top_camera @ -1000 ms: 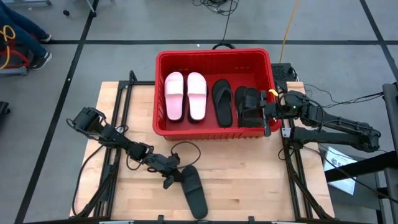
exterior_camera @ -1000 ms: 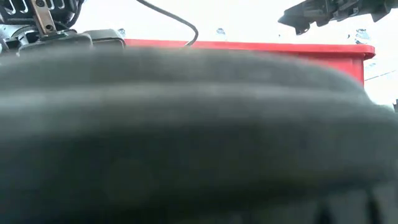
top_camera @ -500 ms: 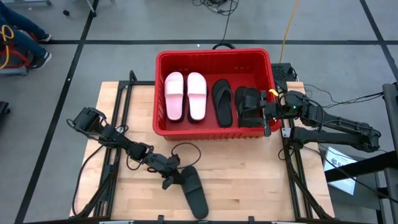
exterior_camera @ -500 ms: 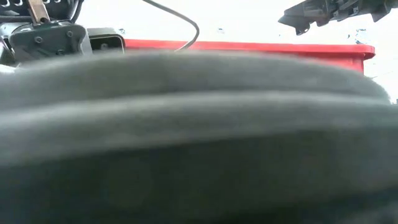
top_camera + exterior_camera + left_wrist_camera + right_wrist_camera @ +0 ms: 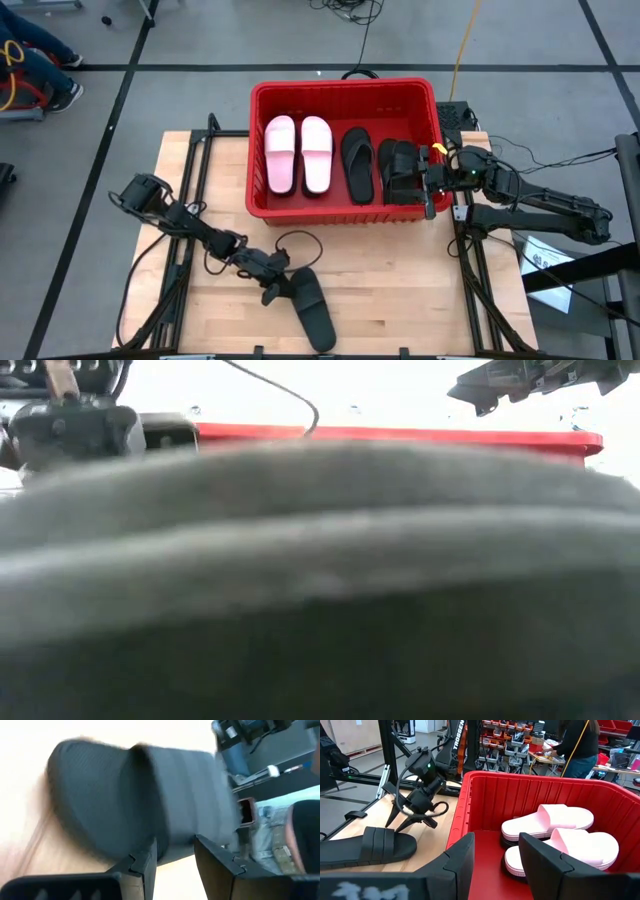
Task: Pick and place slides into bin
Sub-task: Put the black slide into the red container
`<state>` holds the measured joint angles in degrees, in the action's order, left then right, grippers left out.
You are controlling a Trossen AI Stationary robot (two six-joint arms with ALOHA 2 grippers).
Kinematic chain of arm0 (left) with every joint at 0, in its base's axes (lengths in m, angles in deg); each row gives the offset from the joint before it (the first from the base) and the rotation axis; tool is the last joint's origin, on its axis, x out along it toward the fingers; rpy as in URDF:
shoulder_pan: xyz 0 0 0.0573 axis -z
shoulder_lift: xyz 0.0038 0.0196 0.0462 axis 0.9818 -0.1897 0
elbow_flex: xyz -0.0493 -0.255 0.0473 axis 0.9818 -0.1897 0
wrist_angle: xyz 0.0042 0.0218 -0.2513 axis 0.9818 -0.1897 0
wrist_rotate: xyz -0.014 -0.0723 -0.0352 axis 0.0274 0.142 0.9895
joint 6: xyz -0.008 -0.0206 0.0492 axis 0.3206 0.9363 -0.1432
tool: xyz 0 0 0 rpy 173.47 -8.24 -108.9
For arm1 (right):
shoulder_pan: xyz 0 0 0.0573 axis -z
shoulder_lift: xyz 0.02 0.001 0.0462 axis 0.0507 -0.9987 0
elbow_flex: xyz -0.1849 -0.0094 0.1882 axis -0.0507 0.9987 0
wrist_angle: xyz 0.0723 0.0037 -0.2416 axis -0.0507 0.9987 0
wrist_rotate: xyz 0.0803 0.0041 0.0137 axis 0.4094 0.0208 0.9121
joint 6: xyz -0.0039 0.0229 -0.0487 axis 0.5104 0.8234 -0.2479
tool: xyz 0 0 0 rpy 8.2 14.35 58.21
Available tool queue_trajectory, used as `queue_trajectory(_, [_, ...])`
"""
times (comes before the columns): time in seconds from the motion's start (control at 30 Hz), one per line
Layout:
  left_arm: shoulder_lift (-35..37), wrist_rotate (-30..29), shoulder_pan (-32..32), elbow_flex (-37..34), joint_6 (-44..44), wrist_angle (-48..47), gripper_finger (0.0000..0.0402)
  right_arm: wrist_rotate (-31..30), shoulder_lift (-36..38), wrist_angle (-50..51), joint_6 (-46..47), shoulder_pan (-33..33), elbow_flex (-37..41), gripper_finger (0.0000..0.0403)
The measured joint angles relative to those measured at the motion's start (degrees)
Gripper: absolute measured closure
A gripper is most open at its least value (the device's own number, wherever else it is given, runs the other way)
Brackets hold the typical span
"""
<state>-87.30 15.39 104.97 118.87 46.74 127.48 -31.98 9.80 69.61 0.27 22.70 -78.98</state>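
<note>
The strap of the black slide only just meets my left gripper's open fingers. I should reach farther in and pinch the strap's edge (image 5: 163, 809) before I lift the slide.
A black band slide (image 5: 312, 310) lies flat on the wooden table near its front edge, and it fills the low view (image 5: 320, 580). My left gripper (image 5: 277, 285) is low at the slide's far left end, open, fingertips (image 5: 175, 847) right at the slide's rim (image 5: 172, 837). The red bin (image 5: 340, 85) holds a pale pink pair (image 5: 298, 155), a black flip-flop (image 5: 357, 165) and black band slides (image 5: 398, 170), all lying on its floor. My right gripper (image 5: 428, 185) hovers open over the bin's right wall, with nothing between its fingers (image 5: 496, 845). My left gripper comes at the slide's far left end low and slanting down from the table's left. Its fingertips (image 5: 150, 852) reach the slide's rim, with bare table showing between the fingers behind them. Whether they touch the slide I cannot tell.
A black cable loop (image 5: 300, 240) of my left gripper arches above the table between the bin and the slide. Bare wood (image 5: 400, 290) stretches to the right of the slide. A person (image 5: 577, 745) stands at shelves far behind the table.
The black slide has shifted a little in front of the low camera, its top outline now higher on that view's right side. My left gripper's body has moved slightly to the left in the same view. My right arm has kept still.
</note>
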Motion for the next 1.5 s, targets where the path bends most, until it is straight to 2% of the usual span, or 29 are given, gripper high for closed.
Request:
queue_trajectory(0.1, [-1.90, 0.10, 0.15, 0.01, 1.61, 1.48, 0.0277, 0.00, 0.00, -0.02, -0.07, -0.02, 0.00, 0.0259])
queue_trajectory(0.37, [-6.88, -0.57, 0.09, -0.02, 2.45, 15.22, 0.0277, 0.00, 0.00, -0.07, -0.07, -0.02, 0.01, 0.0259])
queue_trajectory(0.63, [-10.61, -1.11, -0.15, 2.54, 1.65, 16.36, 0.0277, 0.00, -0.02, -1.71, 0.00, -0.02, 0.01, 0.0259])
queue_trajectory(0.77, [-11.56, -1.34, -0.15, 3.88, -2.37, 15.98, 0.0279, 0.00, -0.01, -2.01, 0.02, -0.02, 0.01, 0.0259])
queue_trajectory(0.87, [-11.68, -1.28, -0.16, 4.69, -5.86, 15.25, 0.0297, 0.00, 0.00, -2.01, 0.02, -0.02, 0.01, 0.0259])
queue_trajectory(1.1, [-11.68, -0.88, -0.33, 5.01, -7.57, 14.23, 0.0389, 0.00, 0.00, -1.99, 0.02, -0.02, 0.01, 0.0259])
queue_trajectory(1.37, [-11.08, -0.46, -0.39, 5.09, -7.34, 14.04, 0.0398, 0.00, 0.00, -1.97, 0.04, -0.02, 0.01, 0.0259])
queue_trajectory(1.5, [-8.27, -0.50, -0.41, 5.13, -7.92, 13.09, 0.0399, 0.00, 0.00, -1.97, 0.04, -0.02, 0.01, 0.0259])
